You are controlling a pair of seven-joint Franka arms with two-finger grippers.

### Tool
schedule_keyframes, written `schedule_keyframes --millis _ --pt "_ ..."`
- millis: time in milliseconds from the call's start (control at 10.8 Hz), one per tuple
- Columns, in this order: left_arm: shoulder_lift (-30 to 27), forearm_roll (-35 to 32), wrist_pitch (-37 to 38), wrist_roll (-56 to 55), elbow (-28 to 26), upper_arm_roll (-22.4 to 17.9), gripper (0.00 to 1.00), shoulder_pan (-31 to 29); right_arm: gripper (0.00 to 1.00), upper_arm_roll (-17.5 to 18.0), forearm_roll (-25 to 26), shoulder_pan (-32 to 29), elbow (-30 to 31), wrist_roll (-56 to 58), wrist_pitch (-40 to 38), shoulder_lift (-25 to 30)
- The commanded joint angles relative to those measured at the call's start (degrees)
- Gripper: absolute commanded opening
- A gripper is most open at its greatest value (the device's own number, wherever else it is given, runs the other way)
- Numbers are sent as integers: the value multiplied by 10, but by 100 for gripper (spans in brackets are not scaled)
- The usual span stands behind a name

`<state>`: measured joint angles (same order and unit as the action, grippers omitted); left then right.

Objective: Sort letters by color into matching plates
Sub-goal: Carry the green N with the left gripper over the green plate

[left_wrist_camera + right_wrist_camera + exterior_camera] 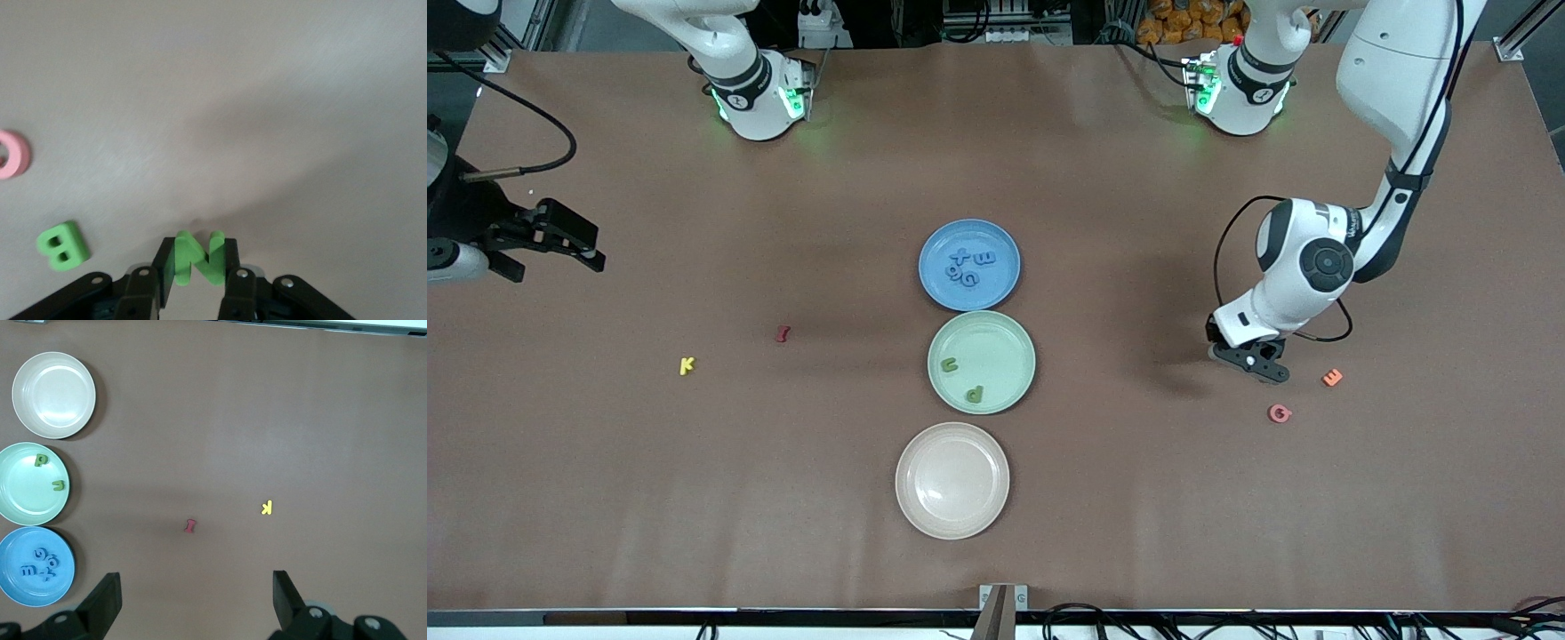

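Note:
The robot's left gripper will release the green letter N in the pale green plate (998, 372), next to the two green letters.
My left gripper (199, 257) is shut on a green letter N (200, 261), low over the table toward the left arm's end; in the front view the left gripper (1249, 357) hides that letter. A green letter B (62, 245) and a pink letter (10, 155) lie close by. The blue plate (934, 289) holds several blue letters (969, 265). Two green letters (949, 364) lie in the pale green plate (1000, 342). Nothing lies in the cream plate (951, 480). My right gripper (560, 240) waits open over the right arm's end of the table, nothing between its fingers (103, 603).
An orange letter (1331, 378) and the pink letter (1280, 413) lie beside the left gripper. A yellow letter (687, 365) and a dark red letter (783, 334) lie toward the right arm's end. The three plates stand in a row at mid-table.

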<state>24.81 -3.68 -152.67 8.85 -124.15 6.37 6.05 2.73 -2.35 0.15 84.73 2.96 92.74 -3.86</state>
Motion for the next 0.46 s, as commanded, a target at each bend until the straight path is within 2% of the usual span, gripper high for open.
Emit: schedule_keyframes --millis 0,369 --pt "-8 -11 2 -129 33 55 0 2 100 -5 -12 3 -5 9 -12 3" --pt "2 -10 2 -267 91 114 0 5 100 -5 -6 4 -7 9 -15 3"
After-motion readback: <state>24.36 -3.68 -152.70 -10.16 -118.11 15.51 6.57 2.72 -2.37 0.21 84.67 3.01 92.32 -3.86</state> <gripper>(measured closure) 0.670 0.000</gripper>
